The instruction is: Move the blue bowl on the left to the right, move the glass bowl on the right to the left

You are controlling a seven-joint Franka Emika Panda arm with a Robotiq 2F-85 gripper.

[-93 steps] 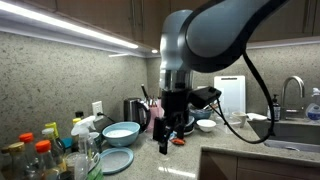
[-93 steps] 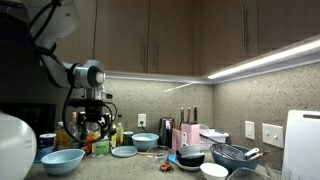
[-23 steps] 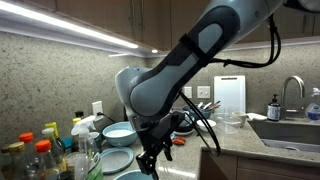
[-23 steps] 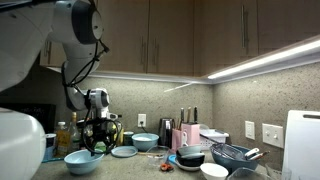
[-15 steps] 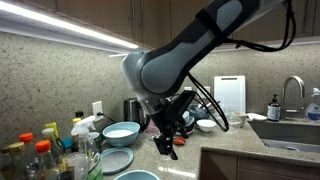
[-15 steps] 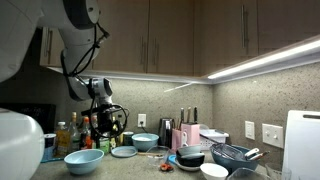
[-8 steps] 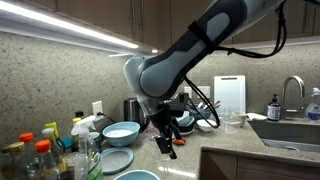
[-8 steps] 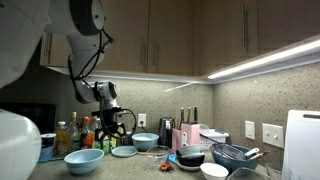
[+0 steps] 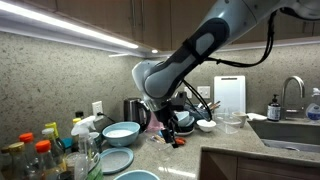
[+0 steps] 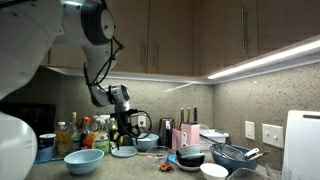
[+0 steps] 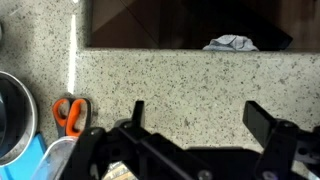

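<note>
The robot's gripper needs to next move to the clear container beside the orange-handled scissors and close on the container's rim (image 9: 152, 141), on the side away from the scissors.
A light blue bowl (image 10: 83, 160) sits at the front of the counter; only its rim shows at the bottom edge of an exterior view (image 9: 135, 176). A second light blue bowl (image 9: 121, 132) stands by the back wall and shows in both exterior views (image 10: 145, 142). My gripper (image 9: 166, 131) hangs low over the counter between the bowls and the scissors, also seen in an exterior view (image 10: 127, 136). In the wrist view the gripper (image 11: 200, 115) is open and empty over bare speckled counter. The small glass bowl sits on the counter beside the scissors.
Orange-handled scissors (image 11: 68, 113) lie left of the jaws, next to a metal bowl (image 11: 12, 115). A blue plate (image 9: 115, 160), bottles (image 9: 40, 155), a small white bowl (image 9: 205, 125), a larger clear container (image 9: 232, 122), a kettle and a sink (image 9: 295, 130) crowd the counter.
My arm has swung away from the front blue bowl toward the middle of the counter. The gripper is empty and has moved to the right.
</note>
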